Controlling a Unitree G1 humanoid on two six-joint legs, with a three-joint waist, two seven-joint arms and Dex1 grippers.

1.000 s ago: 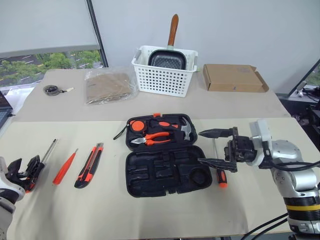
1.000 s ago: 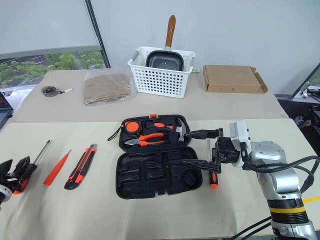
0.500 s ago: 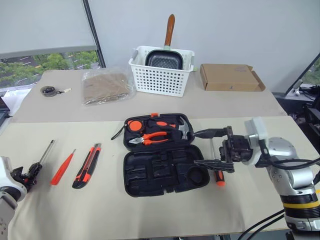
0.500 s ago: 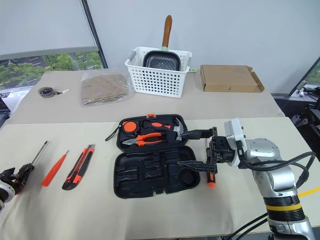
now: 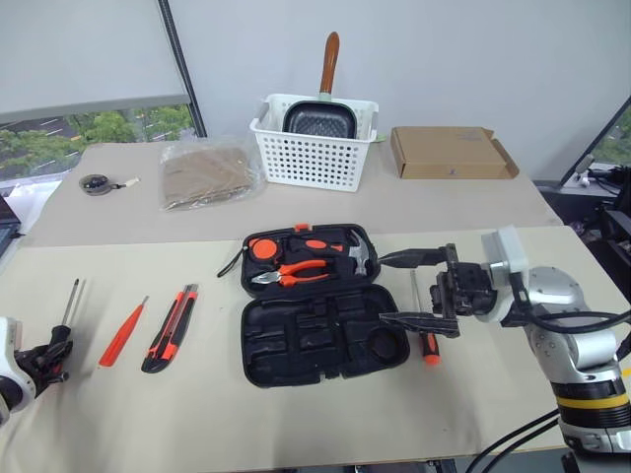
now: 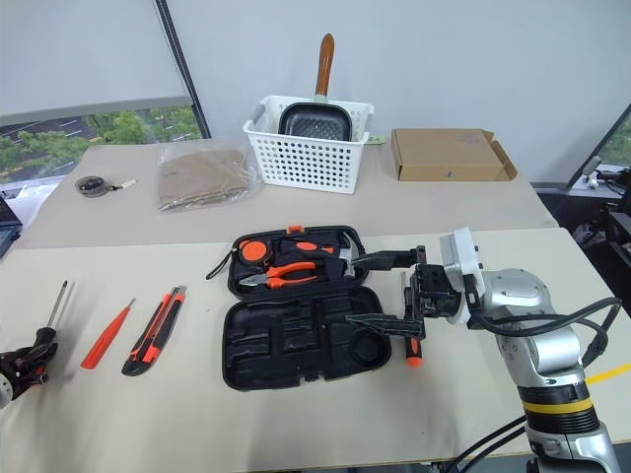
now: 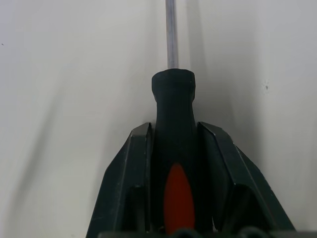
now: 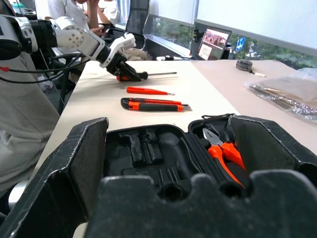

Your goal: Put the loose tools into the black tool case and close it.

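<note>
Next, I release the black-and-orange screwdriver, now at the table's edge, from my left gripper in the black tool case's near half [image 5: 308, 304], along the hinge beside the pliers.
The black tool case [image 5: 296, 340] lies open mid-table, with pliers and a hammer in its far half. My left gripper [image 5: 44, 357] sits at the table's left edge, shut on the handle of a black-and-orange screwdriver [image 7: 173, 114] whose shaft [image 5: 71, 301] points away over the table. To its right lie a thin red tester screwdriver [image 5: 121, 332] and an orange-black utility knife [image 5: 170, 315]. My right gripper [image 5: 394, 289] hovers open at the case's right edge. A second screwdriver [image 5: 426, 340] lies on the table beneath it.
A white basket [image 5: 314, 158] holding a pan stands on the far table, with a cardboard box [image 5: 449, 153] to its right and a clear plastic bag [image 5: 207, 169] to its left. A small round object [image 5: 99, 183] lies far left. People sit beyond the table's left end [image 8: 64, 10].
My left gripper has shut on the screwdriver's handle and shifted left and down; the screwdriver's shaft has swung with it. The right arm has kept still.
</note>
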